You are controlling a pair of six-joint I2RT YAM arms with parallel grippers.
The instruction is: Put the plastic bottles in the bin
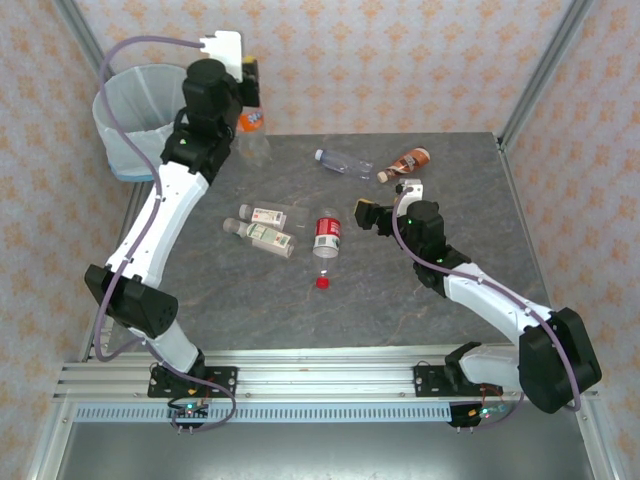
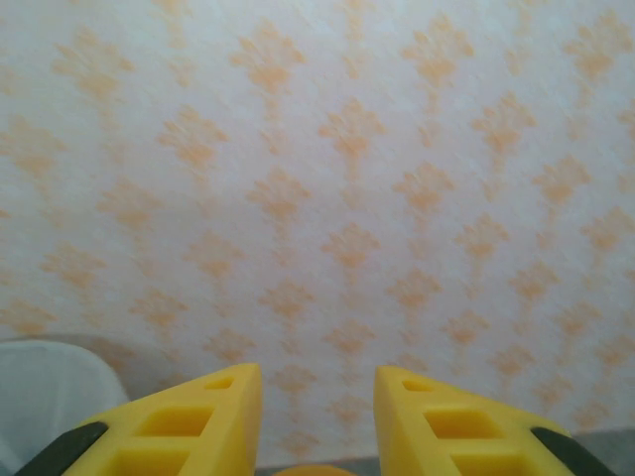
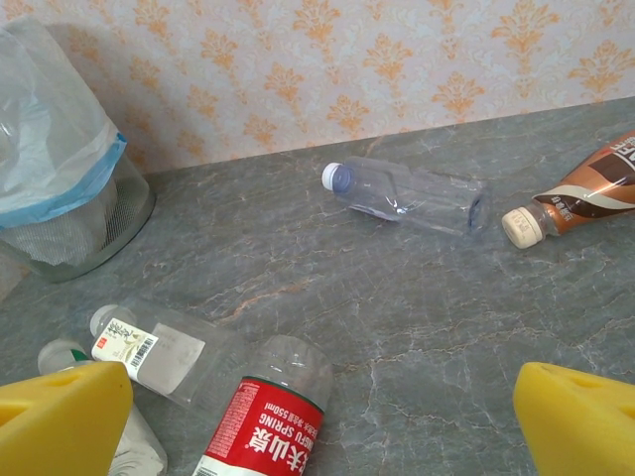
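Note:
The robot's left gripper needs to release the orange-labelled plastic bottle inside the white bag lining the bin (image 1: 146, 108) (image 2: 40, 421).
My left gripper (image 1: 250, 95) is raised at the back left, to the right of the bin (image 1: 130, 110), and shut on an orange-labelled plastic bottle (image 1: 253, 123) that hangs over the table's far edge. In the left wrist view the yellow fingers (image 2: 213, 416) frame wallpaper, with an orange bit of the bottle (image 2: 317, 470) between them. My right gripper (image 1: 386, 200) stands open, low over mid-table. Its wrist view shows a red-labelled bottle (image 3: 268, 426) lying just ahead of the gripper (image 3: 322, 389), left of centre. Beyond lie two white-labelled bottles (image 3: 159, 352), a clear blue-tinted bottle (image 3: 412, 196) and a brown bottle (image 3: 585, 198).
A red cap (image 1: 322, 282) sits on the front end of the red-labelled bottle (image 1: 328, 233). The bin (image 3: 60, 198), lined with a white bag, stands on the table at its far left corner. Metal frame posts (image 1: 540, 70) rise at the back corners.

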